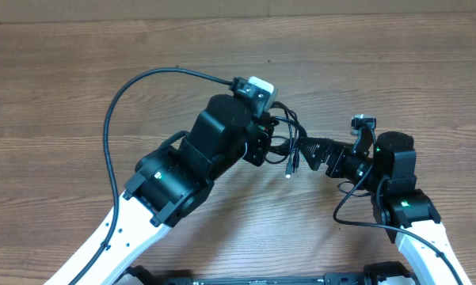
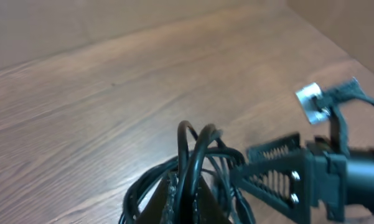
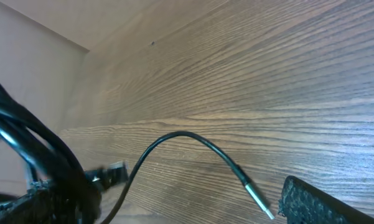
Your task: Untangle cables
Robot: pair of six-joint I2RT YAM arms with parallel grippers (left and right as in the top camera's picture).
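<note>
I can see my left gripper pinching several loops together, so my right gripper should take the bundle [image 1: 291, 125] before my left gripper opens and takes a hanging loop lower down.
A tangle of thin black cables [image 1: 283, 133] hangs lifted off the wooden table between my two grippers. My left gripper [image 1: 266, 144] is shut on several loops of it. In the left wrist view the loops [image 2: 196, 146] stand up out of the closed fingers [image 2: 187, 202]. A plug end [image 1: 289, 168] dangles below the bundle. My right gripper [image 1: 306, 152] is open and points left at the tangle, close to it; it also shows in the left wrist view [image 2: 267, 177]. In the right wrist view a loose cable [image 3: 187, 137] with a silver plug [image 3: 256, 200] arcs between the open fingers [image 3: 193, 202], not gripped.
The thick black arm cable [image 1: 111, 119] arcs over the table to the left wrist camera [image 1: 257, 87]. The right arm's own cable [image 1: 344, 207] loops near its base. A cardboard wall [image 2: 336, 18] borders the far side of the table [image 1: 396, 71].
</note>
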